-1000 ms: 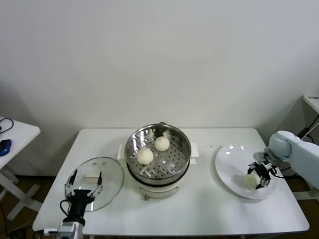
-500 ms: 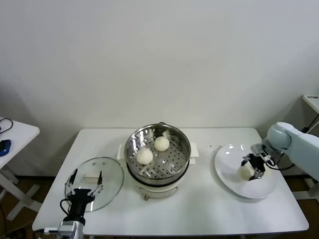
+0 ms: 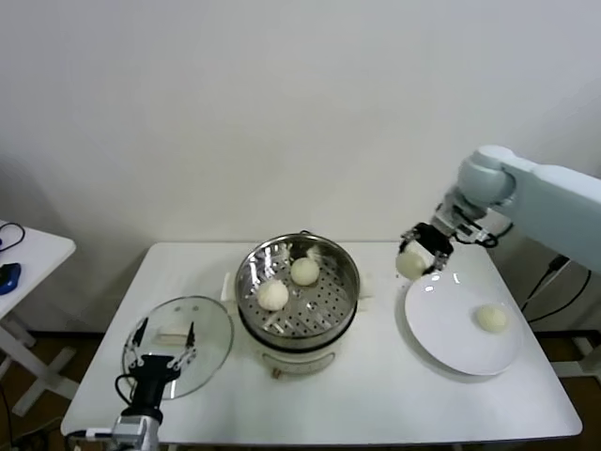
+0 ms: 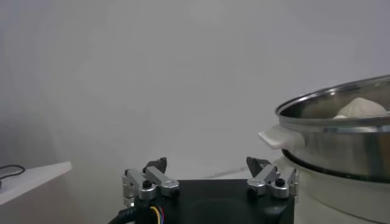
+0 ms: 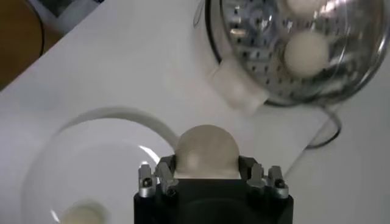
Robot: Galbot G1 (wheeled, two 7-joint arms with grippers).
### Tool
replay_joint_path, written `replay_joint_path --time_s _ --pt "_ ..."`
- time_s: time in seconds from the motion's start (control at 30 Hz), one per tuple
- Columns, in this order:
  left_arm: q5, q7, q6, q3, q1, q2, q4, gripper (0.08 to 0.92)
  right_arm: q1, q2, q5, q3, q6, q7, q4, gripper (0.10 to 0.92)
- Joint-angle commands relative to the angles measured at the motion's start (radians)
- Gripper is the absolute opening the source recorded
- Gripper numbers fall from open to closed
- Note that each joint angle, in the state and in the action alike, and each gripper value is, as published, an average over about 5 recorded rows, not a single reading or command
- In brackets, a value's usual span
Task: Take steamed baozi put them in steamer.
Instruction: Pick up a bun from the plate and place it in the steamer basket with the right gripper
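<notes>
The robot's right gripper will release the baozi on the bare front part of the steamer's tray [image 3: 300, 321], in front of the two baozi.
The steamer [image 3: 254, 272] is a shiny steel pot on a cream base at the table's middle. Two baozi [image 3: 273, 294] [image 3: 304, 271] lie on its perforated tray. My right gripper [image 3: 414, 260] is shut on a third baozi [image 3: 410, 266] and holds it in the air between the steamer and the white plate [image 3: 441, 329]. In the right wrist view that baozi [image 5: 206, 150] sits between the fingers, with the steamer [image 5: 244, 36] beyond. A fourth baozi [image 3: 490, 318] lies on the plate. My left gripper [image 3: 159, 344] is open and parked above the glass lid.
The round glass lid [image 3: 211, 329] with a white handle lies on the table to the left of the steamer. The steamer's cord runs off its back. A small side table [image 3: 28, 249] stands at the far left.
My right gripper has lifted a baozi off the plate and carried it up and left toward the steamer. One baozi stays on the plate. The left arm has not moved.
</notes>
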Motion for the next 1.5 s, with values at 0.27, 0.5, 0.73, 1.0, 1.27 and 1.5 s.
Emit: replay_joint_path --time_s 0.27,0.5,0.73,1.0,1.27,1.5 --pt "0.009 -0.001 0.010 0.002 0.005 0.003 0.005 0.823 0.002 0.370 -0.161 0.028 0.137 0.012 0.085 0.662" --pt "0.012 -0.003 0.021 0.006 0.002 0.000 0.000 0.823 -0.075 0.486 -0.173 0.023 0.136 0.020 0.055 0.662" --pt "0.012 -0.003 0.020 0.002 0.009 0.002 0.003 0.823 -0.147 0.488 -0.210 -0.001 0.140 0.023 0.058 0.662" --pt "0.008 -0.003 0.021 -0.003 0.008 0.006 0.005 0.823 -0.173 0.470 -0.238 -0.023 0.147 0.025 0.064 0.662" --pt "0.011 -0.003 0.020 0.001 0.006 0.003 0.012 0.823 -0.181 0.465 -0.246 -0.028 0.155 0.027 0.067 0.664" --pt "0.011 -0.004 0.021 0.001 0.004 0.003 0.013 0.823 -0.184 0.469 -0.246 -0.026 0.155 0.028 0.066 0.665"
